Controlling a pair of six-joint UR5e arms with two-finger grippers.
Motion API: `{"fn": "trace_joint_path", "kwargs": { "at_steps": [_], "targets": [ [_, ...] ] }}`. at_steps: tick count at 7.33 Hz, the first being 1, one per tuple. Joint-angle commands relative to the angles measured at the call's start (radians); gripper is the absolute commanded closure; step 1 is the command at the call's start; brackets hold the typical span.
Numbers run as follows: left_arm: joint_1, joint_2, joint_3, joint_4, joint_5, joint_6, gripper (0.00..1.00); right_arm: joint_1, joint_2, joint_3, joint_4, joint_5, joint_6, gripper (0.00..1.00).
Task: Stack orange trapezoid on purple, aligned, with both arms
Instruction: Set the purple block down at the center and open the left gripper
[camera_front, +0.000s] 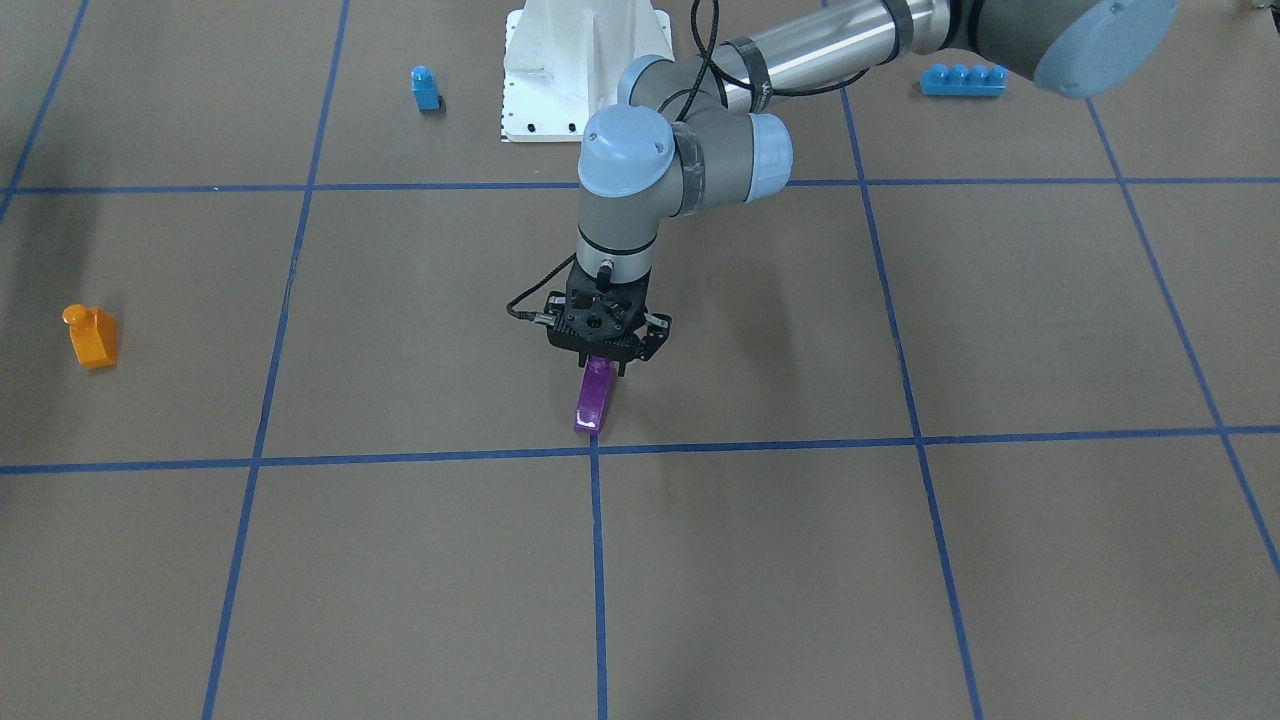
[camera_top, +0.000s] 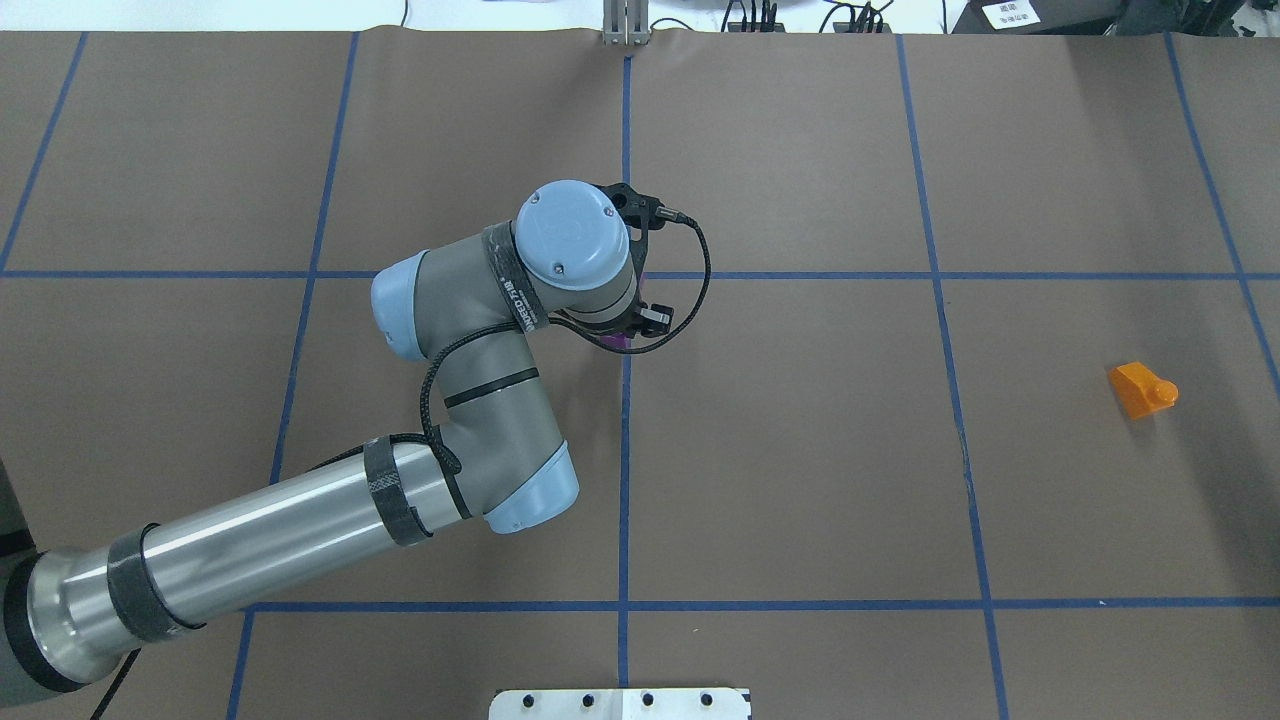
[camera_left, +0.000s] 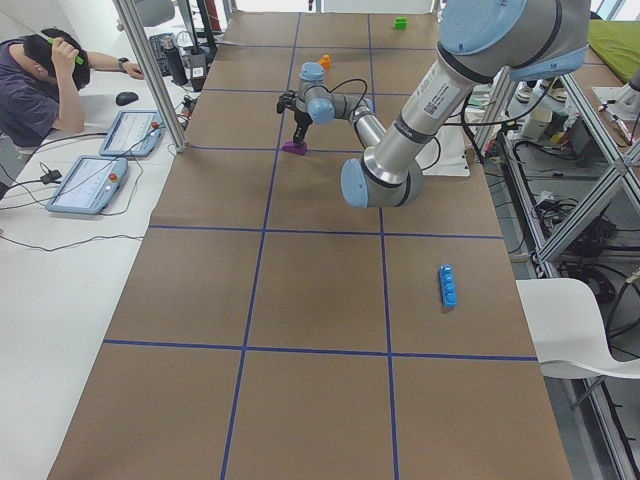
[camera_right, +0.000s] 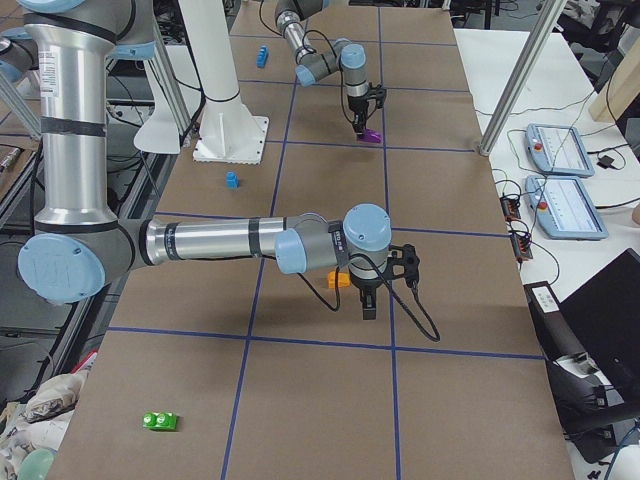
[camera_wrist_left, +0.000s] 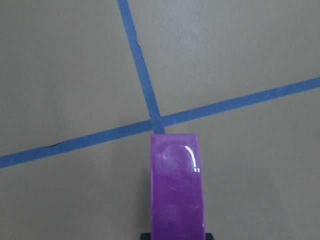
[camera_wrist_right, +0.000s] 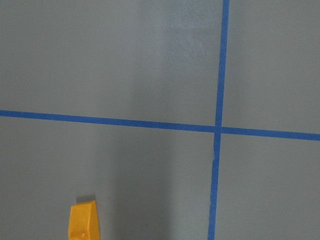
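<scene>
My right gripper is to grab the stud end (camera_front: 86, 324) of the orange trapezoid next, so that its opposite end sticks out of the fingers.
The purple brick (camera_front: 594, 400) sits at the middle of the table, just behind a crossing of blue tape lines. My left gripper (camera_front: 600, 365) points straight down on it, jaws closed against its sides. In the left wrist view the purple brick (camera_wrist_left: 177, 190) fills the lower middle. Whether it rests on the table or hangs just above it, I cannot tell. The orange trapezoid (camera_front: 92, 335) lies alone far off on my right side, stud up; it also shows in the overhead view (camera_top: 1142, 388). My right gripper (camera_right: 367, 300) hovers beside the orange trapezoid (camera_right: 340, 280); I cannot tell if it is open.
A small blue single-stud brick (camera_front: 425, 88) and a long blue four-stud brick (camera_front: 962, 80) lie near the white robot base (camera_front: 585, 70). A green brick (camera_right: 160, 421) lies at the table's right end. Blue tape lines grid the brown table.
</scene>
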Motion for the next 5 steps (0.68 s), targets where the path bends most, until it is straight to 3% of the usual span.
{"fn": "trace_joint_path", "kwargs": {
  "at_steps": [1,3,4,5],
  "targets": [
    [0.002,-0.002,-0.004,-0.001,0.000,-0.008,0.00,0.000,0.003,0.005,-0.001,0.003,0.003,0.00],
    [-0.064,-0.016,-0.046,0.019,-0.064,-0.016,0.00,-0.006,0.004,0.030,0.001,0.003,0.018,0.00],
    [-0.130,-0.008,-0.091,0.075,-0.163,-0.011,0.00,-0.055,0.006,0.072,0.001,-0.010,0.102,0.00],
    [-0.171,0.015,-0.165,0.167,-0.205,-0.001,0.00,-0.133,0.006,0.133,0.002,-0.067,0.183,0.00]
  ]
}}
